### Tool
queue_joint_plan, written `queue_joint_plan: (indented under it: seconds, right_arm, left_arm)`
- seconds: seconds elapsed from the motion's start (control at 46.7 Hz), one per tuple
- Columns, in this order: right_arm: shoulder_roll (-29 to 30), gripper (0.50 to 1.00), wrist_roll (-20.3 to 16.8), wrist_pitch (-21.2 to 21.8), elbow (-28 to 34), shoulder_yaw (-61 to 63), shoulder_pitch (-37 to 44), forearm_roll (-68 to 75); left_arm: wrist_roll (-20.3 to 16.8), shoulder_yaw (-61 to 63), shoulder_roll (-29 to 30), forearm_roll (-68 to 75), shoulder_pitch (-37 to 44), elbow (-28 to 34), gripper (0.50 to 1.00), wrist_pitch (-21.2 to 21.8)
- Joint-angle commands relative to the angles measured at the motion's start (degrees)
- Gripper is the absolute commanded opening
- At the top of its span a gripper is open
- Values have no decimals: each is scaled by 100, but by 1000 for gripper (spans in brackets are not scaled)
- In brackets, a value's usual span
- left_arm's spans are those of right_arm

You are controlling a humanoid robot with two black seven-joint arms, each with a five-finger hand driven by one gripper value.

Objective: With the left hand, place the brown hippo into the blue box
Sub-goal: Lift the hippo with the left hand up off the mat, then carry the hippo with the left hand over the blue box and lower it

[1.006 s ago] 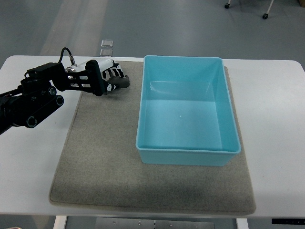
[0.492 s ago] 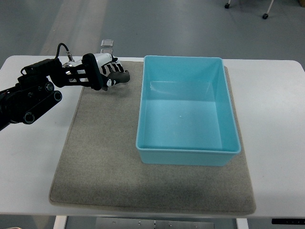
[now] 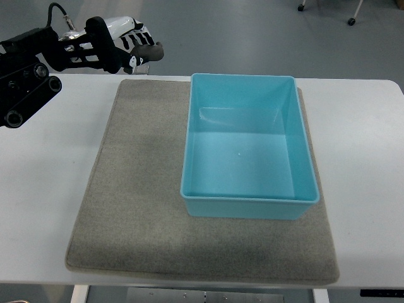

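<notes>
My left gripper is going to let go of the brown hippo around the middle of the blue box's bottom (image 3: 234,149).
My left hand (image 3: 130,44) is lifted above the table's far left edge, its arm coming in from the upper left. Its fingers are curled around a small dark brown hippo (image 3: 153,52), of which only one end pokes out to the right. The blue box (image 3: 243,77) is an open, empty, light blue tub. It stands on the right half of the mat, to the right of the hand and nearer to me. The right arm is out of the picture.
A grey felt mat (image 3: 136,189) covers the middle of the white table (image 3: 44,189), and the box sits on it. Beyond the table's far edge is grey floor, with chair casters (image 3: 351,21) at the top right.
The left hand has risen and drawn back and to the left, lifting the hippo off the mat's far left corner to above the table's far edge.
</notes>
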Motion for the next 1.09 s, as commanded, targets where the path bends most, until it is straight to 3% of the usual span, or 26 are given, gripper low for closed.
queue_joint_plan:
  seconds: [0.0,0.364,0.685,1.07]
  right_arm:
    - [0,936,2,0,0,0,0,0]
    - [0,936,2,0,0,0,0,0]
    - [0,936,2,0,0,0,0,0]
    - [0,936,2,0,0,0,0,0]
  left_arm:
    - [6,-8,-27,-11,-117,-198,500,-110]
    - [6,44,-281,7,-134,-1279,500,-321]
    - [-3,440,-967,51,41,-1297,500,-550]
    - [6,1046,-1170,253,164,-1297,500,-523]
